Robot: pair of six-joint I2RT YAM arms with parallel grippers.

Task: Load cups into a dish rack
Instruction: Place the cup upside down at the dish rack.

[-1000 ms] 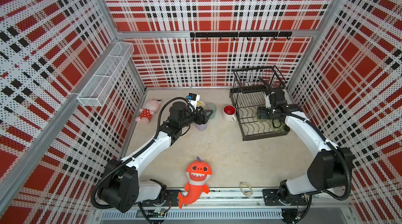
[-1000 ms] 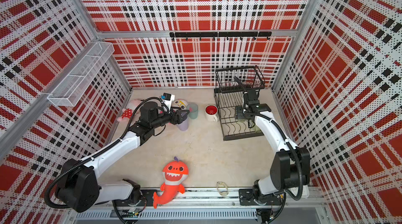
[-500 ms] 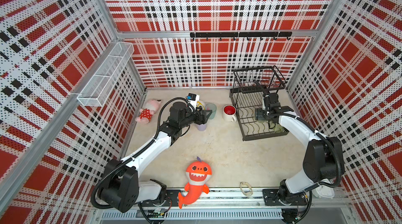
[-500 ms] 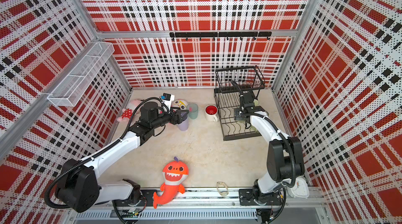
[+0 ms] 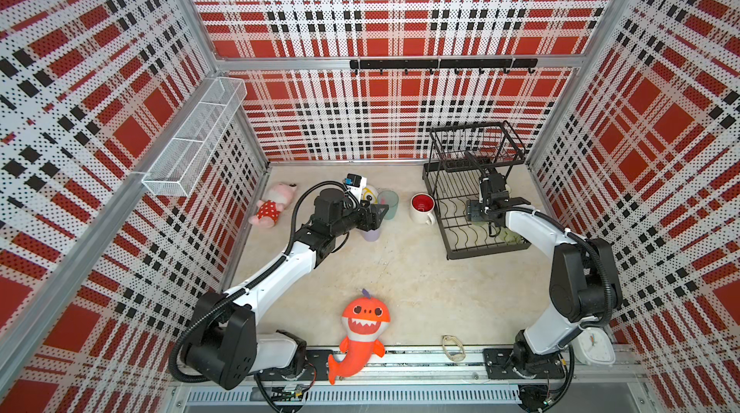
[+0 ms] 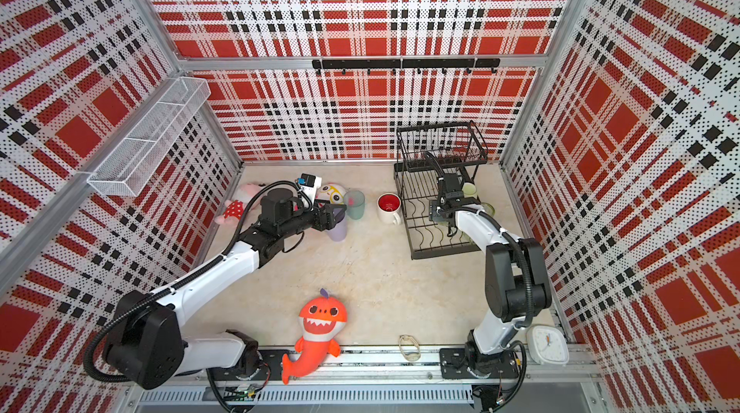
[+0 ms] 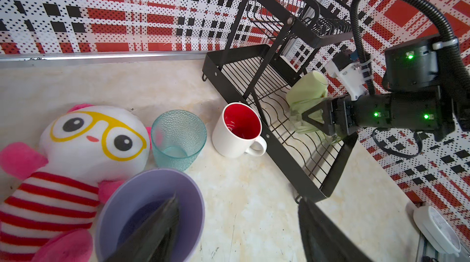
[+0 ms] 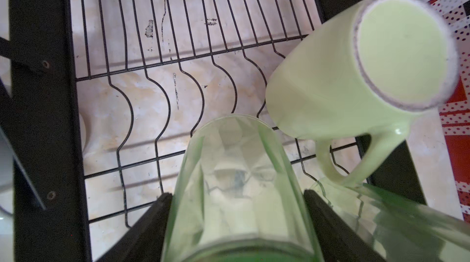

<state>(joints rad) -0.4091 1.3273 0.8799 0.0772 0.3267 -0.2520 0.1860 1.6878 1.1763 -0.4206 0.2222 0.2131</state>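
Next, my right gripper lets go of the translucent green tumbler on the wavy wires (image 5: pixel 478 214) (image 8: pixel 239 163), there beside the pale-green mug.
In both top views the black dish rack (image 5: pixel 486 251) (image 6: pixel 440 253) stands at the back right. My right gripper (image 8: pixel 236 194) (image 5: pixel 474 212) is shut on a translucent green tumbler (image 8: pixel 236 166) (image 7: pixel 302 123), tilted over the lower tier. A pale-green mug (image 8: pixel 343 82) (image 7: pixel 307 85) and another green tumbler (image 8: pixel 407 222) lie in that tier. My left gripper (image 7: pixel 237 197) (image 5: pixel 378 214) is open above the upright lavender cup (image 7: pixel 193 197) (image 5: pixel 371 234), with neither finger inside it. On the table beside it stand the teal cup (image 7: pixel 178 136) (image 5: pixel 387 203) and the white red-lined mug (image 7: pixel 237 131) (image 5: pixel 422 207).
A white plush with yellow glasses (image 7: pixel 94 136) touches the lavender cup. A pink plush (image 5: pixel 272 206) lies by the left wall and an orange shark plush (image 5: pixel 362 327) at the front edge. A white clock (image 5: pixel 596 351) sits front right. A white mesh basket (image 5: pixel 196 142) hangs on the left wall.
My right gripper has shifted a little left over the rack's lower tier with the green tumbler, and has moved lower. The left arm has not moved.
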